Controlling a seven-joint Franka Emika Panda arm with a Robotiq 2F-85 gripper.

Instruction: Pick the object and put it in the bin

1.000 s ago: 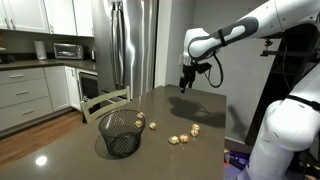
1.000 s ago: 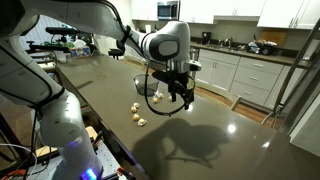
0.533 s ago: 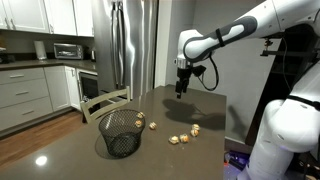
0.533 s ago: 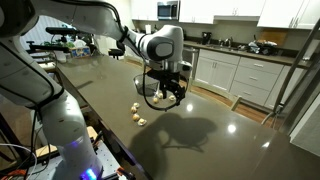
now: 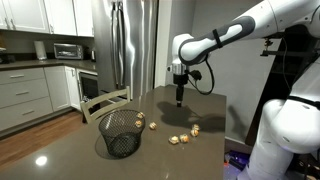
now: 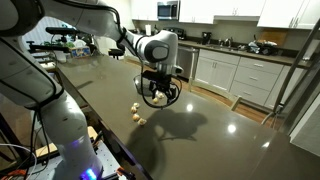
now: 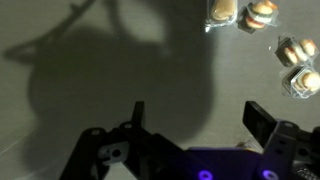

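Note:
I will next move my gripper to the lone tan lump between the black wire-mesh bin and the further cluster, and close it on the lump's sides [image 5: 153, 125].
Several small tan lumps lie on the dark table: in an exterior view a few near the bin [image 5: 152, 125] and a cluster [image 5: 183, 137] further along. In the wrist view several lumps [image 7: 262, 14] sit at the top right. The black wire-mesh bin [image 5: 119, 132] stands on the table, also showing behind the arm [image 6: 150, 88]. My gripper [image 5: 179, 101] hangs above the table beyond the lumps, open and empty; it also shows in the other exterior view [image 6: 161, 97] and in the wrist view [image 7: 196, 112] over bare table.
The dark glossy table [image 5: 170, 160] ends at an edge near the robot base. A wooden chair [image 5: 100, 101] stands behind the bin. A steel fridge [image 5: 130, 45] and kitchen cabinets [image 6: 245, 78] lie beyond.
The arm has swung the gripper sideways and a little lower, closer to the lumps and the bin. The jaws stay open and empty. The lumps have not moved.

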